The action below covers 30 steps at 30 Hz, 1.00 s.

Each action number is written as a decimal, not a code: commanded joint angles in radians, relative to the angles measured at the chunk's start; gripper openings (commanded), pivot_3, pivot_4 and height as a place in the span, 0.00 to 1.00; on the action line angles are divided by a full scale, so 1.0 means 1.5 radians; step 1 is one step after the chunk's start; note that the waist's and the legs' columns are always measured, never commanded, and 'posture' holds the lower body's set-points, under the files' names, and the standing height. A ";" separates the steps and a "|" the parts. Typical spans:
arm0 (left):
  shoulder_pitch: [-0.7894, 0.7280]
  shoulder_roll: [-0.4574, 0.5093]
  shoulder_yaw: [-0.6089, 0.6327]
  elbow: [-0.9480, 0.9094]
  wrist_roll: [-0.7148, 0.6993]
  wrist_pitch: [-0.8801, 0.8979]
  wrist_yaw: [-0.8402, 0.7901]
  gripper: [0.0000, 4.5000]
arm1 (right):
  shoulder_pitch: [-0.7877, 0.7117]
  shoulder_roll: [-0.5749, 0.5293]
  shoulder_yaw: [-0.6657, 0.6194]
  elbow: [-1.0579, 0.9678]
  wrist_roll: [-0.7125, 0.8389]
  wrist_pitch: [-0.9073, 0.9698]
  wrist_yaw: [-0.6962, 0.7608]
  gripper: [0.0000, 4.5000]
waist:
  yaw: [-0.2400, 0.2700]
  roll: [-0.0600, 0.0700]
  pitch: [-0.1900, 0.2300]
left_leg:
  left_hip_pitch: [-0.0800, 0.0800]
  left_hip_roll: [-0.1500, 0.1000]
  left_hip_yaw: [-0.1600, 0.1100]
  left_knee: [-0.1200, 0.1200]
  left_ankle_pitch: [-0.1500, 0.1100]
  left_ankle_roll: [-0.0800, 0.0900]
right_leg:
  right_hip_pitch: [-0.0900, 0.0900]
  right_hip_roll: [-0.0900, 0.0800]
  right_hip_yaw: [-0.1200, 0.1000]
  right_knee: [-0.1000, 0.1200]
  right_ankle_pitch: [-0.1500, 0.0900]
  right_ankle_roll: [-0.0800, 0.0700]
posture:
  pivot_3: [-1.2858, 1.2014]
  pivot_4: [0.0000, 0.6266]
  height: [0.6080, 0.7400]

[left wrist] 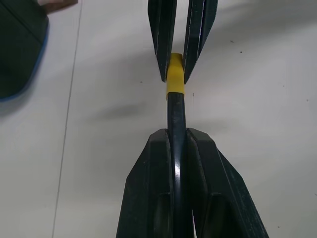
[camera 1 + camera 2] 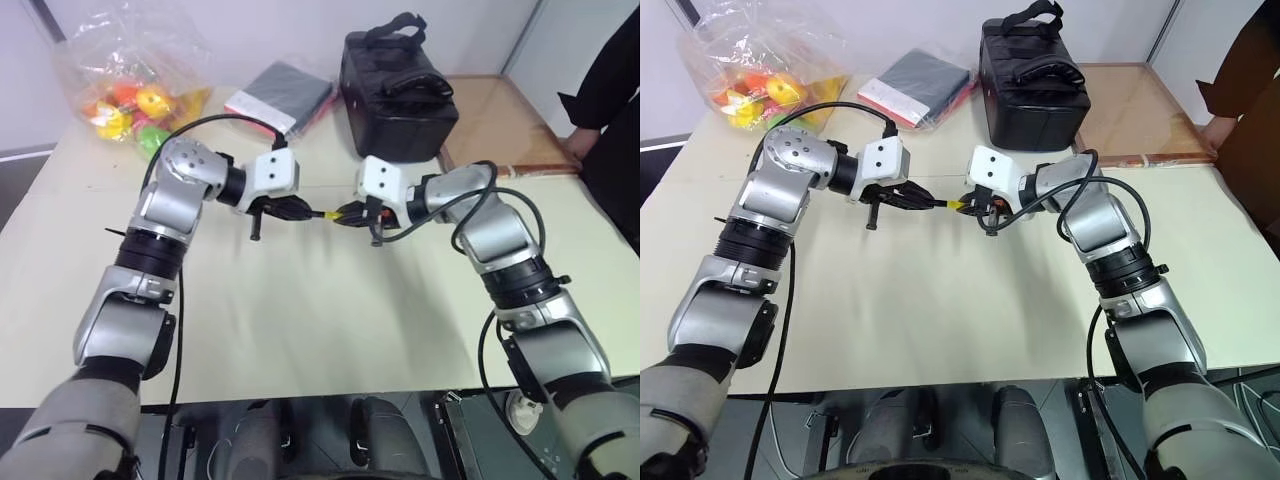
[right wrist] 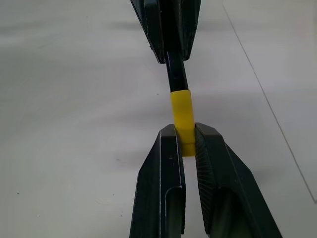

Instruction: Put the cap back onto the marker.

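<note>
Next, my left gripper lets go of the black marker on the beige table (image 2: 217,260) in front of the bag of toys.
Above the middle of the beige table (image 2: 300,320), my two grippers meet tip to tip. My left gripper (image 2: 300,210) is shut on the black marker (image 1: 176,119), whose shaft sticks out past its fingers. My right gripper (image 2: 345,213) is shut on the small yellow cap (image 3: 181,111). In both wrist views the cap (image 1: 175,82) lies in line with the marker, and the black shaft (image 3: 176,74) runs straight into its open end. How deep the tip sits inside the cap is hidden.
At the back of the table stand a black bag (image 2: 398,85), a dark notebook (image 2: 280,95) and a clear plastic bag of colourful toys (image 2: 125,75). A wooden board (image 2: 500,125) lies at the back right. A person in dark clothes (image 2: 610,100) stands at the right edge.
</note>
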 commanded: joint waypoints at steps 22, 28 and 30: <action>-0.038 -0.052 -0.010 0.041 -0.030 -0.118 0.022 0.00 | -0.028 -0.017 -0.012 -0.014 0.021 -0.016 0.013 0.01 | 0.000 0.000 0.000 | 0.000 0.000 0.000 0.000 0.000 0.000 | 0.000 0.000 0.000 0.000 0.000 0.000 | 0.52 0.24 1.00; -0.044 -0.055 -0.008 0.055 -0.028 -0.118 0.032 0.00 | -0.029 -0.019 -0.011 -0.011 0.024 -0.018 0.022 0.01 | 0.000 0.000 0.000 | 0.000 0.000 0.000 0.000 0.000 0.000 | 0.000 0.000 0.000 0.000 0.000 0.000 | 0.52 0.24 1.00; -0.046 -0.056 -0.008 0.058 -0.027 -0.118 0.032 0.00 | -0.029 -0.020 -0.012 -0.013 0.030 -0.019 0.031 0.01 | 0.000 0.000 0.000 | 0.000 0.000 0.000 0.000 0.000 0.000 | 0.000 0.000 0.000 0.000 0.000 0.000 | 0.52 0.24 1.00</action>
